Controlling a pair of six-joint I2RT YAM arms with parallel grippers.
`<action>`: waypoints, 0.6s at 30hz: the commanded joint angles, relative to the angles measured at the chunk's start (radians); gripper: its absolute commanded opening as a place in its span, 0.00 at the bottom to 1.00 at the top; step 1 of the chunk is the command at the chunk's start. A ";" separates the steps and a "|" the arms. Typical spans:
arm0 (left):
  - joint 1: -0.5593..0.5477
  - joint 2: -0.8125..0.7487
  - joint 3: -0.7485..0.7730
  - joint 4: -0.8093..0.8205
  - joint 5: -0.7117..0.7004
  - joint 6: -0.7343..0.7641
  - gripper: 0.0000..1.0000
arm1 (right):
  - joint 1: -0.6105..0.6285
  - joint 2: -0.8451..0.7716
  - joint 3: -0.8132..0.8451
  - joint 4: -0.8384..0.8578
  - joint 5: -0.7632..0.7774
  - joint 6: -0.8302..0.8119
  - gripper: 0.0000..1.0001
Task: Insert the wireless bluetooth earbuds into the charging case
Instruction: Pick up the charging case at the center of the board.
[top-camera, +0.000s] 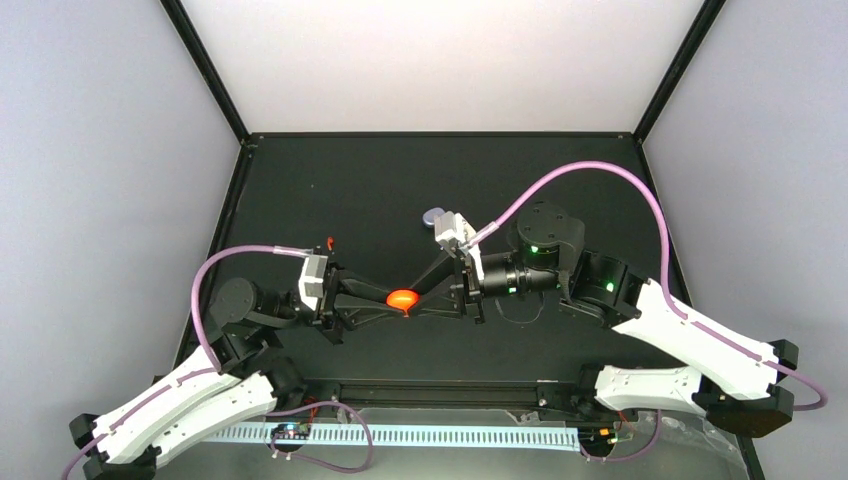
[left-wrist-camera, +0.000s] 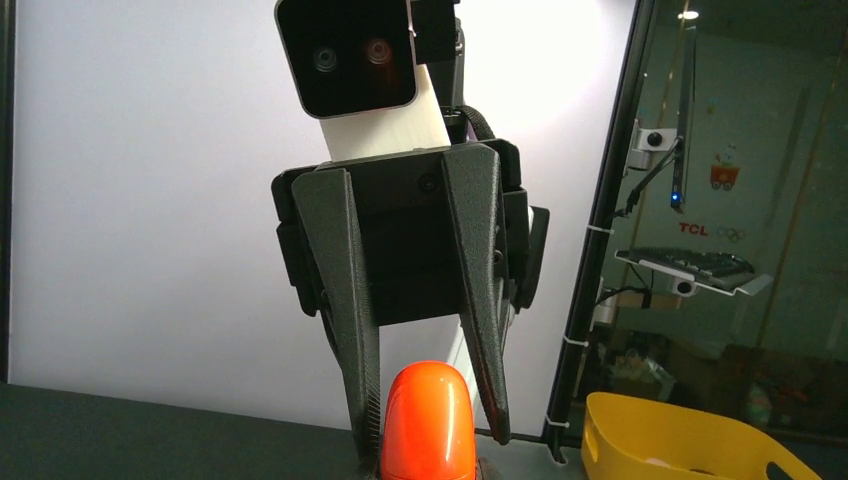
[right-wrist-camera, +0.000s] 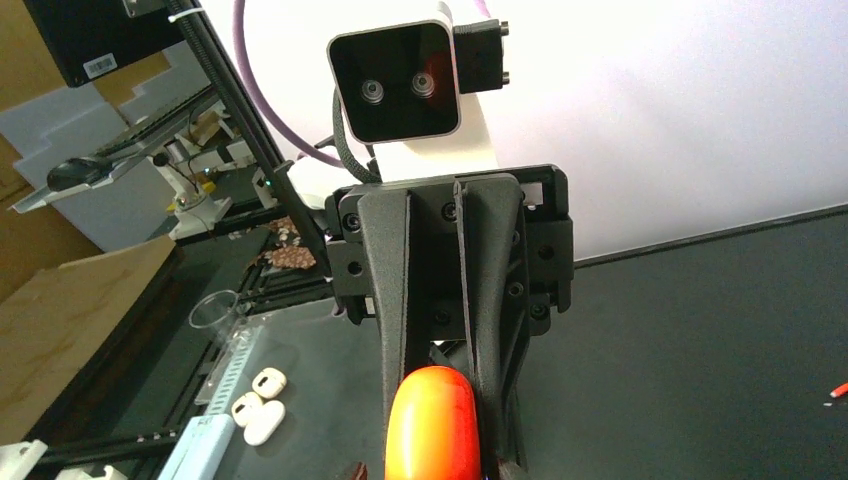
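The orange charging case is shut in my left gripper, so my right gripper needs to hold it steady while my left gripper takes the charging case's base (left-wrist-camera: 428, 476), before the lid gets opened.
An orange charging case (top-camera: 403, 298) hangs above the mat mid-table, with my left gripper (top-camera: 392, 299) shut on it from the left. My right gripper (top-camera: 420, 298) comes in from the right. In the left wrist view its fingers (left-wrist-camera: 360, 390) straddle the case (left-wrist-camera: 428, 425): one finger touches it and a gap shows at the other. In the right wrist view the left gripper's fingers (right-wrist-camera: 398, 300) stand narrow behind the case (right-wrist-camera: 435, 425). One red-orange earbud (top-camera: 330, 242) lies on the mat behind the left wrist, also visible as a red speck (right-wrist-camera: 838, 389). Whether the case is open is hidden.
A lavender case (top-camera: 434, 215) lies on the mat just behind the right wrist camera. Small white pebble-like pieces (right-wrist-camera: 258, 405) and a clear round cup (right-wrist-camera: 213, 310) sit by the near rail. A yellow bin (left-wrist-camera: 680, 440) stands beyond the right frame post.
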 joint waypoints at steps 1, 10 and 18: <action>0.003 0.012 0.045 0.035 -0.014 -0.019 0.04 | 0.007 -0.016 0.002 0.012 0.012 -0.001 0.31; 0.002 0.024 0.051 0.043 -0.016 -0.034 0.04 | 0.019 -0.012 -0.003 0.001 0.046 -0.012 0.31; 0.003 0.022 0.050 0.037 -0.017 -0.049 0.14 | 0.019 -0.029 -0.016 0.027 0.068 -0.011 0.21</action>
